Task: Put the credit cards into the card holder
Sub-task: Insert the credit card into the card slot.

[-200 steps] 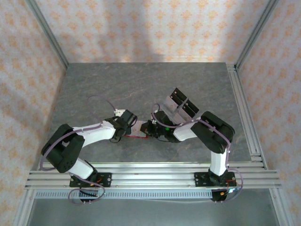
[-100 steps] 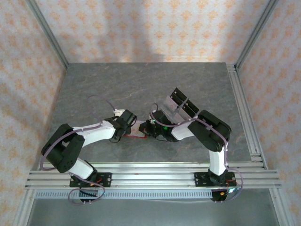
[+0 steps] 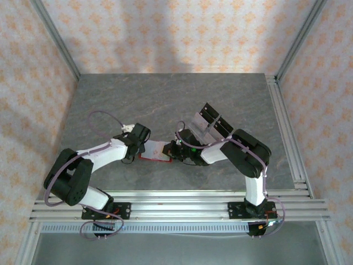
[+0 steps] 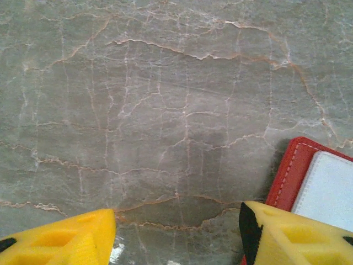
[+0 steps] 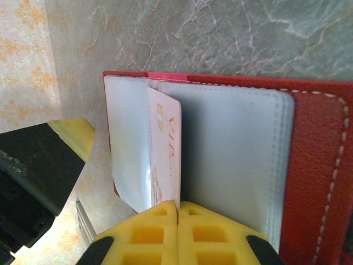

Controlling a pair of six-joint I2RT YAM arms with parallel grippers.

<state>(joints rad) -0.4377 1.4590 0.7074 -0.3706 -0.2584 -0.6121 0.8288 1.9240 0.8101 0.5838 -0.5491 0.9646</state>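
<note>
My right gripper has the pinkish-white credit card, its far end now inside a clear sleeve. It will let go of it in the card holder's clear sleeve [image 3: 154, 151] [image 5: 142, 141] closest to my left gripper.
The card holder [image 3: 154, 150], a red wallet, lies open on the table between my two grippers, its pale inside [image 5: 237, 154] facing up. My right gripper [image 5: 177, 207] is shut on a pinkish-white credit card [image 5: 165, 143] with VIP lettering. The card stands on edge, its far end inside a clear sleeve of the card holder [image 5: 322, 165]. My left gripper [image 4: 176, 221] is open over bare table just left of the card holder [image 4: 292, 171], with nothing between its yellow fingers [image 4: 71, 237]. From above, the left gripper [image 3: 138, 147] sits at the wallet's left edge and the right gripper [image 3: 170, 150] at its right edge.
A clear acrylic stand with black strips [image 3: 212, 122] stands just behind the right arm's wrist. The grey marble table [image 3: 165, 99] stretches open toward the back. Aluminium rails [image 3: 176, 207] run along the near edge and the right side.
My left gripper has pulled back to the left, off the card holder, which now shows more of itself. The right gripper has stayed put, still shut on the card.
</note>
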